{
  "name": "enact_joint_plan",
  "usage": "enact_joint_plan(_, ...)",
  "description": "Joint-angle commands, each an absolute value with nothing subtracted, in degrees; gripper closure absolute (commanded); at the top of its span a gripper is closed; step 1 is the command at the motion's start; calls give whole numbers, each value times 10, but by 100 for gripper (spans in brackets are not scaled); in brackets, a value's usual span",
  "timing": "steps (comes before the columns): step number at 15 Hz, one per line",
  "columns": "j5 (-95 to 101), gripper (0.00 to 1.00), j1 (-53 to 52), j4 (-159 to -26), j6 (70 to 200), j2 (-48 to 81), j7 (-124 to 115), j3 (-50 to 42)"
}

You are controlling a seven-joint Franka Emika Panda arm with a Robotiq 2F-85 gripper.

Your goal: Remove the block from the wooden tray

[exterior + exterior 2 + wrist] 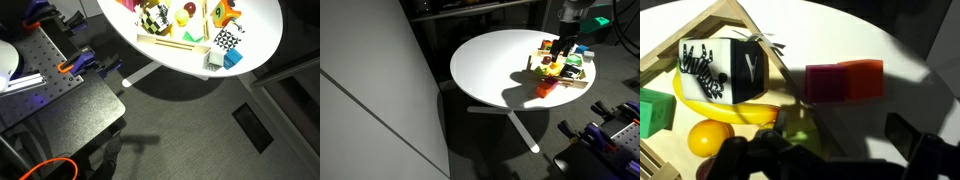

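The banana-shaped toy has a block beside it in the wooden tray's corner, so I need to next move my gripper to the sides of the black-and-white block (154, 18) (727, 71) and close there.
The block (725, 68), a dark black-and-white patterned cube, sits in a corner of the wooden tray (725, 15). It rests against a yellow banana-shaped toy (720, 108). It also shows in an exterior view (150, 19) at the tray's (170, 43) end. My gripper (835, 150) is open and empty. It hovers just above the tray's contents, with the block up and to the left of the fingers. In an exterior view my gripper (560, 48) hangs over the tray (572, 86).
A red-orange block (845, 80), a yellow ball (708, 138) and a green block (654, 110) lie close by. A paler chequered cube (226, 40), a blue cube (233, 58) and a grey block (214, 61) stand near the round white table's edge (180, 68).
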State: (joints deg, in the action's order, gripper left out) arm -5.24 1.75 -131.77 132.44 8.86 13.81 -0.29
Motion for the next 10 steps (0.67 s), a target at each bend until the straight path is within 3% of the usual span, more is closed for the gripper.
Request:
enact_joint_plan(1,-5,0,19,-1305,1318,103,106,-15)
enact_joint_plan(10,113,0,20,-1319,1335,109,41,-42)
